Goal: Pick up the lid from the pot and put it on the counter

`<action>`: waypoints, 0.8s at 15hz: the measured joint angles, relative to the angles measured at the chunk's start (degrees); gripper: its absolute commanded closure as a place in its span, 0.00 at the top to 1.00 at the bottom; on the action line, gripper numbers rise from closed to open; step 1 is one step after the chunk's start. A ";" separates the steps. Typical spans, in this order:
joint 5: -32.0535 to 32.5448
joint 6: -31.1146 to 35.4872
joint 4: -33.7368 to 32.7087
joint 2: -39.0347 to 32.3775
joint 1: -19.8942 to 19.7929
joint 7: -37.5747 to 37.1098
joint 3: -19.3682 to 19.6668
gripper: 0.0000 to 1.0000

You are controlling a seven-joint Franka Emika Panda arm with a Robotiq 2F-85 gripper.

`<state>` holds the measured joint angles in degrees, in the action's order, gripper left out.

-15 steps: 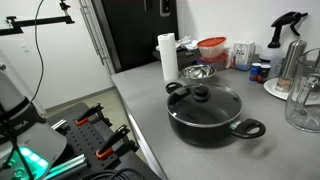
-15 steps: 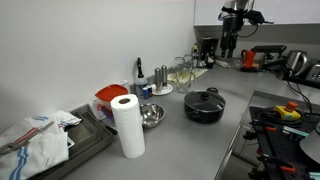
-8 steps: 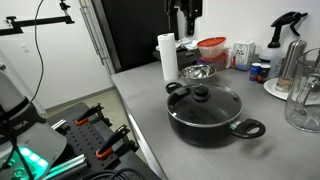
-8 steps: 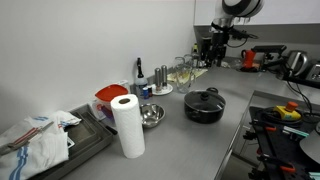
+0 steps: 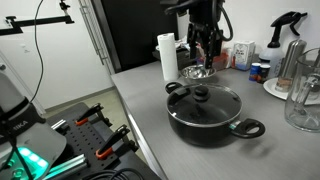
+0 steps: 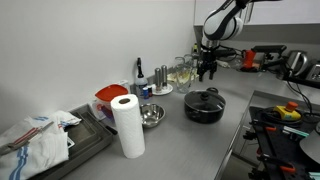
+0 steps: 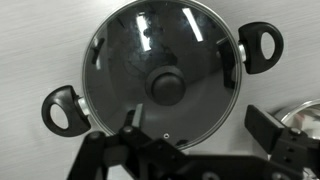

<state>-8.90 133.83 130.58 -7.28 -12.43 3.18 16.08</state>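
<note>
The next move for my gripper is to go down to the black centre knob [image 5: 201,92] [image 7: 166,87] of the glass lid and close there, so that the lid can be lifted.
The black pot [image 5: 208,118] [image 6: 203,110] [image 7: 70,108] with two loop handles stands on the grey counter [image 5: 150,110] [image 6: 190,135] [image 7: 40,40]. The round glass lid [image 5: 206,98] [image 6: 203,96] [image 7: 160,70] with a black centre knob sits on the pot. My gripper [image 5: 203,47] [image 6: 207,72] [image 7: 198,122] hangs open and empty above the pot, well clear of the lid. In the wrist view the lid fills the middle and the knob lies just above my fingers.
A paper towel roll [image 5: 168,57] [image 6: 126,126], a small steel bowl [image 5: 197,72] [image 6: 151,116], a red container [image 5: 212,48], bottles and a glass jug [image 5: 303,100] stand near the pot. The counter's front edge [image 5: 135,125] drops to a tool cart [image 5: 90,130].
My arm has come down into view and moved over the pot; the gripper now hangs lower and closer to the lid. The pot and lid have not moved.
</note>
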 measured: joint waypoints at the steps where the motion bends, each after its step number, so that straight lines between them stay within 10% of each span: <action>1: -0.12 0.41 -0.52 -1.37 -0.19 -0.41 -0.06 1.00; 12: -0.93 4.03 -3.11 -9.78 -1.27 -3.49 -1.17 1.00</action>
<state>-9.83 137.87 127.47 -17.05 -13.70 -0.32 14.91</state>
